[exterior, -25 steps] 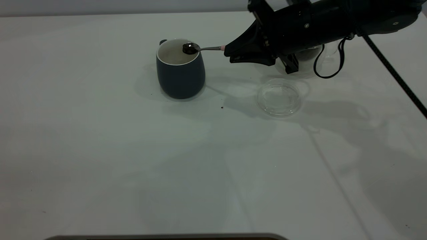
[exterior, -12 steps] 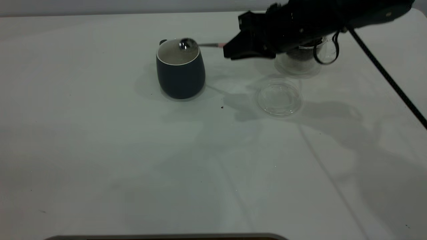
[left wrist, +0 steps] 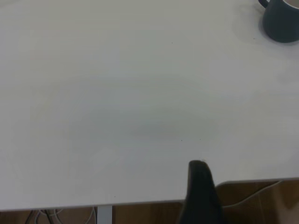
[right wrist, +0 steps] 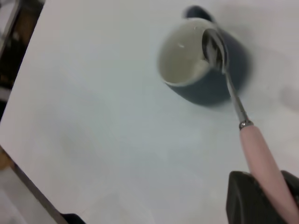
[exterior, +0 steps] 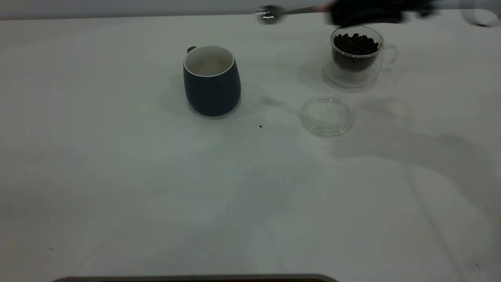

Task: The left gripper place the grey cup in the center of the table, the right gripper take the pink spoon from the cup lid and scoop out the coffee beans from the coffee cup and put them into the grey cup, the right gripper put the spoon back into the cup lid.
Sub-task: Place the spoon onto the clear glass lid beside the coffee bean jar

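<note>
Next, my right gripper releases the pink spoon across the clear cup lid's rim point(exterior: 350, 114), its scoop end pointing towards the grey cup. The spoon is now high above the table.
The grey cup point(exterior: 211, 80) stands upright left of the table's middle, its white inside showing; it also shows in the left wrist view point(left wrist: 280, 21) and the right wrist view point(right wrist: 201, 70). My right gripper point(exterior: 340, 13) is high at the far edge, blurred, above the glass coffee cup point(exterior: 356, 53) full of dark beans. It is shut on the pink handle of the spoon point(right wrist: 261, 158). The spoon's metal bowl point(exterior: 268, 15) points left in the air and looks empty. The clear cup lid point(exterior: 327, 116) lies empty in front of the coffee cup. One left finger point(left wrist: 201, 191) shows near the table's edge.
A single dark bean point(exterior: 260, 126) lies on the white table point(exterior: 156, 188) between the grey cup and the lid. The table's edge and the floor below it show in the left wrist view point(left wrist: 252, 196).
My right gripper lifted the spoon off the grey cup's rim and swung it up and right toward the far edge. The load seen in the spoon before is gone. The coffee cup is now uncovered.
</note>
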Robot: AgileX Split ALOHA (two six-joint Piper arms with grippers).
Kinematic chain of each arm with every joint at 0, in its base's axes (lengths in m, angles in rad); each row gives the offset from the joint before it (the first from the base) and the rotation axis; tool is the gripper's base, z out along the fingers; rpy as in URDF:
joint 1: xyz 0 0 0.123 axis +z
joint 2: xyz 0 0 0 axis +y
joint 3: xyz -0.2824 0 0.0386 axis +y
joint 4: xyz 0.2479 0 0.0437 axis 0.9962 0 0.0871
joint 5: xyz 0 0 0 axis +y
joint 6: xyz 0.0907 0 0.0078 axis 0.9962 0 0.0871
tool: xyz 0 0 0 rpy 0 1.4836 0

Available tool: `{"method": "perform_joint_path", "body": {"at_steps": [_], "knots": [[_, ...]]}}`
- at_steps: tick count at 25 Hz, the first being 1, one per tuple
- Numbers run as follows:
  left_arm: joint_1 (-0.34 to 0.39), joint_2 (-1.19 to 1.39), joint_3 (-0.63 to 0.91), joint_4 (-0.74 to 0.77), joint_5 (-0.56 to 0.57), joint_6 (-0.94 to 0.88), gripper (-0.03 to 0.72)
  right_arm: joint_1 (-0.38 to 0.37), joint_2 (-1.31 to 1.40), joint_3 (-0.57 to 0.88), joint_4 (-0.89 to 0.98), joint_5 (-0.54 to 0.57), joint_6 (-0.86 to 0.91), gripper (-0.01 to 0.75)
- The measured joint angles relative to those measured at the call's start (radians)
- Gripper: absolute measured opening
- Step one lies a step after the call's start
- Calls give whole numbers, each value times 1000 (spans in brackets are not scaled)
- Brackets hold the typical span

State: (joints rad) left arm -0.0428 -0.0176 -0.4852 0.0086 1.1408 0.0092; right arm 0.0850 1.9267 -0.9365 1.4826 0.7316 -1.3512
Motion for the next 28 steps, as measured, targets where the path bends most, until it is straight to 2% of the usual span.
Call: {"method": "perform_joint_path", "body": {"at_steps": [2,5,9,13,28], "knots": [[0,0,0,0,0,1,586,-92,-29,76,-9,24,6,101],[0,0,0,0,0,1,586,-192,-14,138,-32,49,15,101],[0,0,0,0,0,1,586,-256,69,144,-82,93,36,101],[0,0,0,0,0,1,586,-268,190,119,-97,114,37,101],[0,0,0,0,0,1,586,-268,481,-127,-101,209,66,101]]}}
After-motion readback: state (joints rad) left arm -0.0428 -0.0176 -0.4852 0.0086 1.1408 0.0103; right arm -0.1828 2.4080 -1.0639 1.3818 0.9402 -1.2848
